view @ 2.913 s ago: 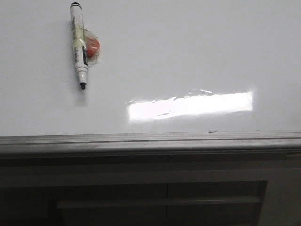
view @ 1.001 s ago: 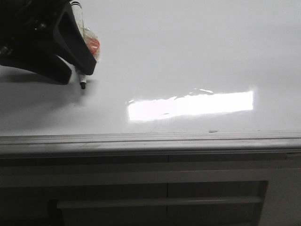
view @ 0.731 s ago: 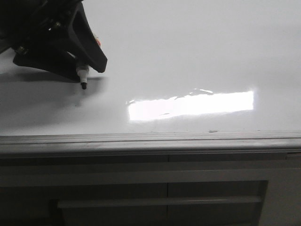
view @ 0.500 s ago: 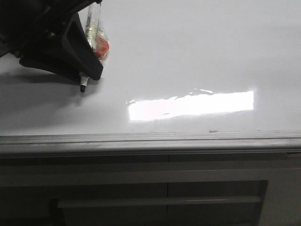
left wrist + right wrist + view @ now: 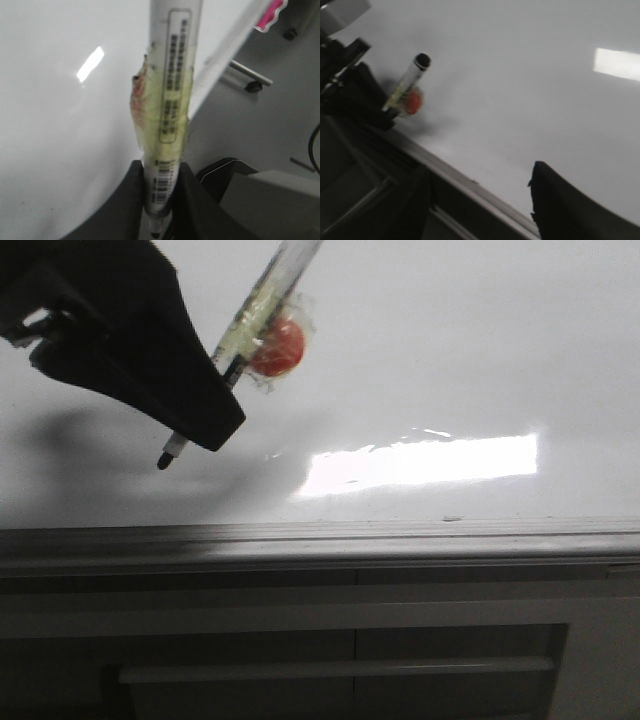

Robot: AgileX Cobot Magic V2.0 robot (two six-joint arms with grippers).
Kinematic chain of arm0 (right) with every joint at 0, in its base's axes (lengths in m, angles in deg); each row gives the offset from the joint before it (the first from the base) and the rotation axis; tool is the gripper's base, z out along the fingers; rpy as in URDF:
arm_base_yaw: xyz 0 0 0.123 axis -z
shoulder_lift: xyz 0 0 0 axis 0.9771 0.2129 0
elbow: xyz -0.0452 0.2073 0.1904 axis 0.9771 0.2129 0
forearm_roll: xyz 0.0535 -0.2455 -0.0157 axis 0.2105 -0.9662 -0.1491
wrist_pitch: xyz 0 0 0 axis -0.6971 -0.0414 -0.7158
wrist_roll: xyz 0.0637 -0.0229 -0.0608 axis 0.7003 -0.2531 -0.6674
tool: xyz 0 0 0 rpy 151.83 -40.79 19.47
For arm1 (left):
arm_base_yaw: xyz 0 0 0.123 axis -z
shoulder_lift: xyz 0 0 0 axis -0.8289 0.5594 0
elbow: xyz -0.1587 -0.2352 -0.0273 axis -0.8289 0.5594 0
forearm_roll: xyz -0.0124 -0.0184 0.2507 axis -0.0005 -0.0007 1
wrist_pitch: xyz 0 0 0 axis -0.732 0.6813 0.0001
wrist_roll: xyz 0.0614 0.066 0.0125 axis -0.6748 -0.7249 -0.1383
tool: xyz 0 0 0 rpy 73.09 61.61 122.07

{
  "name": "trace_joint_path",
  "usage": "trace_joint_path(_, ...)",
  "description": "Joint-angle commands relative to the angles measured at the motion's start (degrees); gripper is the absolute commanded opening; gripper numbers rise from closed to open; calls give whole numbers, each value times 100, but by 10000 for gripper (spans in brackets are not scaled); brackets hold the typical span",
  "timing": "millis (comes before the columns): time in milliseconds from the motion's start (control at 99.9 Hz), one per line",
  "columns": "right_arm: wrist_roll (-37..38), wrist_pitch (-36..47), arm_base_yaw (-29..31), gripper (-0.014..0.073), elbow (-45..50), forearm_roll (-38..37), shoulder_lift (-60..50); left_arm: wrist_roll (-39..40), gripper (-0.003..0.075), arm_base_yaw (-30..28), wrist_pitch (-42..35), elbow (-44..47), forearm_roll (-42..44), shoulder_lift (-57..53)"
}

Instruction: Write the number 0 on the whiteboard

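Next, I close my right gripper on the taped part (image 5: 256, 320) (image 5: 401, 93) of the white marker, beside the red lump and above the fingers of my left gripper.
The whiteboard (image 5: 450, 340) is glossy white and bare; no number 0 shows on it in any view. My left gripper (image 5: 215, 415) is shut on a white marker (image 5: 262, 302) near its black tip (image 5: 163, 462). The marker is tilted, its cap end up and to the right, and a red lump (image 5: 278, 348) is taped to its barrel. In the left wrist view the marker (image 5: 172, 100) stands clamped between the two black fingers (image 5: 132, 200). The right wrist view also shows the marker (image 5: 410, 80). My right gripper (image 5: 485, 210) is open and empty, over the board's lower edge.
A grey metal strip (image 5: 400, 537) runs along the whiteboard's lower edge. Below it are the grey floor and the metal bars of a stand. A bright glare patch (image 5: 430, 462) lies on the board at the lower right.
The marker lay flat on the board. My left gripper came over it, shut on it near the tip, and has lifted and tilted it, carrying it right and nearer the camera.
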Motion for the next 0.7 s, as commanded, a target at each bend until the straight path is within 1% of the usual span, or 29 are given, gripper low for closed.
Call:
trace_joint_path(0, -435, -124, -258, 384, -492, 339, 386, -711, -20, 343, -158, -145, 116, -317)
trace_joint_path(100, -707, -413, -542, 384, -815, 378, 811, -1282, -20, 694, -158, -145, 462, -458)
trace_joint_path(190, -1161, -491, -732, 387, -1052, 638, 1066, -1654, -20, 945, -158, -145, 753, -535)
trace_joint_path(260, -1691, -491, -949, 414, -1200, 873, 1250, -1743, -20, 1078, -158, -145, 890, -570)
trace_joint_path(350, -2117, -481, -1246, 446, -1281, 963, 1447, -1743, -20, 1121, -158, -145, 932, -570)
trace_joint_path(530, -2139, -317, -1931, 447, -1323, 963, 1772, -1743, -20, 1121, -231, -145, 941, -570)
trace_joint_path(601, -2139, -6, -2223, 447, -1323, 963, 1911, -1743, -20, 1121, -271, -145, 941, -570)
trace_joint_path(691, -2139, 411, -2446, 447, -1323, 963, 2107, -1743, -20, 1121, -275, -145, 941, -570)
